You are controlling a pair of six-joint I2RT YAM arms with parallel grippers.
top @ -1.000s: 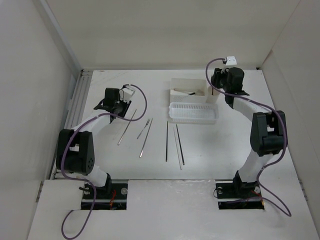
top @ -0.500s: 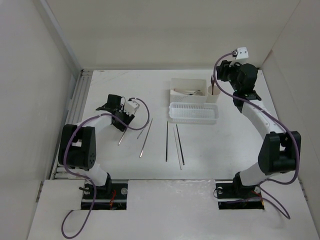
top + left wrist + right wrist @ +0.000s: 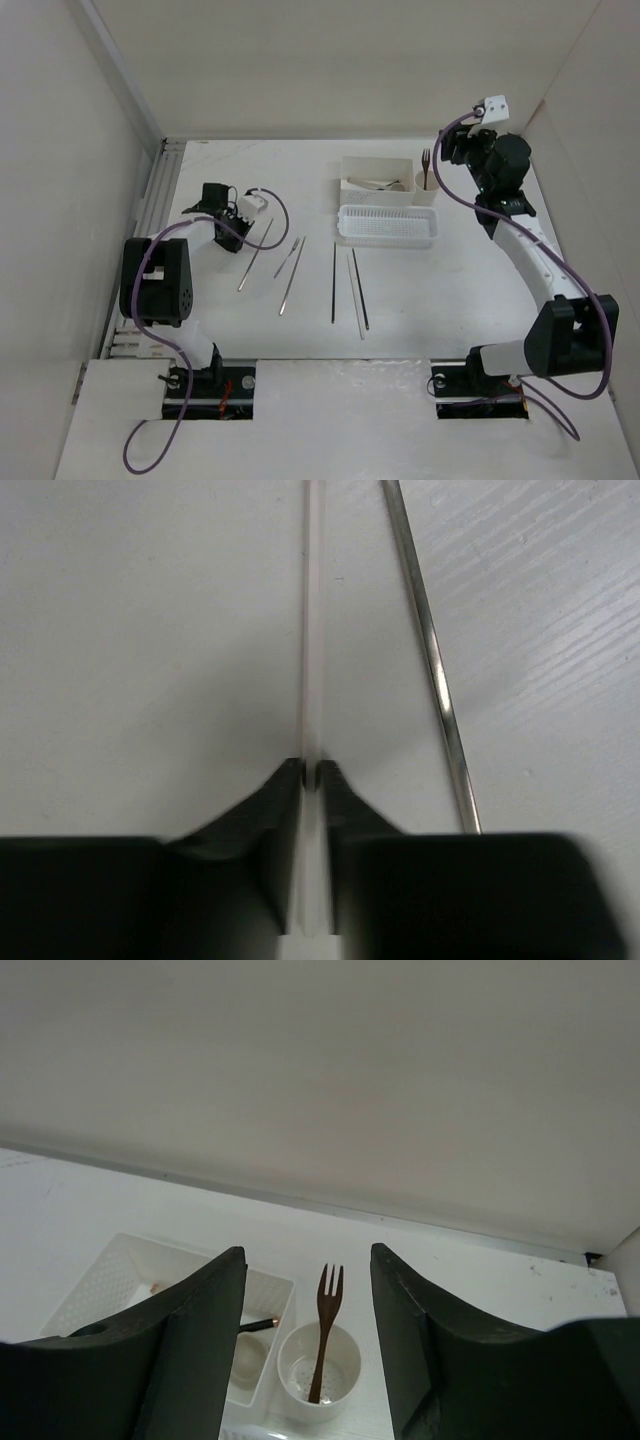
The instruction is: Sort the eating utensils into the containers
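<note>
The pale chopstick, still held low over the table, will be released by my left gripper inside the low perforated tray (image 3: 387,225), where I will leave it lying lengthwise in front of the box.
A small dark fork (image 3: 426,166) stands upright in the cream round cup (image 3: 427,187); both show in the right wrist view, fork (image 3: 325,1325) and cup (image 3: 345,1385). My right gripper (image 3: 458,150) (image 3: 307,1260) is open and empty, above and behind the cup. My left gripper (image 3: 230,238) (image 3: 310,773) is low on the table at the left and shut on a pale chopstick (image 3: 312,630), which is hard to see from above. A silvery chopstick (image 3: 430,660) (image 3: 255,255) lies just to its right. The deep white box (image 3: 377,163) holds spoons.
The low perforated tray (image 3: 387,226) sits in front of the box. Several chopsticks lie mid-table: a silvery one (image 3: 293,275), a dark one (image 3: 333,282), a pale and dark pair (image 3: 358,292). A small slim utensil (image 3: 288,256) lies beside them. White walls enclose the table.
My right gripper let go of the fork into the cup, opened, and drew up and back to the right. My left gripper moved down to the table at the left.
</note>
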